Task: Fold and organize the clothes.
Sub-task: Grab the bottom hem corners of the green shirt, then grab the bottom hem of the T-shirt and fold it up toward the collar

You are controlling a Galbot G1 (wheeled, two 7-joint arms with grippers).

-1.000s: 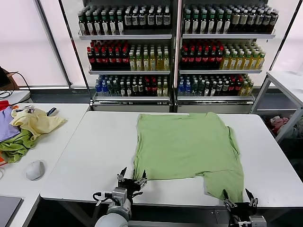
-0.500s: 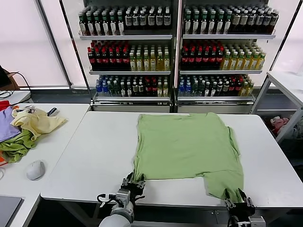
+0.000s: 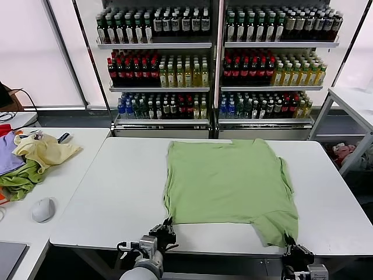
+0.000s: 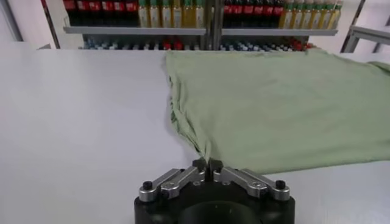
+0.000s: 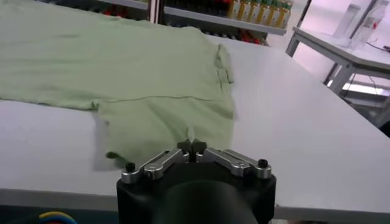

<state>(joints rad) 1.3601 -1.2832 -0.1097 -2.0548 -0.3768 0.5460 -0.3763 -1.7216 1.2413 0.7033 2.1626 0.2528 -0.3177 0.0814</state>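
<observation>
The robot's right gripper will release the sleeve edge, now at the table's front, on the light green shirt, just inside its border (image 3: 278, 173) (image 5: 214, 61) facing the small table.
A light green shirt (image 3: 227, 181) lies flat on the white table (image 3: 116, 186), its back side up; collar, buttons and print are hidden. My left gripper (image 3: 167, 226) is shut on the shirt's near left corner, as the left wrist view (image 4: 207, 163) shows. My right gripper (image 3: 289, 242) is shut on the near right sleeve edge at the table's front, also seen in the right wrist view (image 5: 192, 146). The shirt fills that view's middle (image 5: 140, 73).
A heap of pale yellow, green and purple garments (image 3: 32, 157) and a grey mouse (image 3: 43, 209) lie on the left side table. Drink shelves (image 3: 215, 64) stand behind. A small table (image 3: 355, 105) stands at the right.
Both grippers have closed from open onto the shirt's near edge. The near hem has pulled slightly toward the table's front.
</observation>
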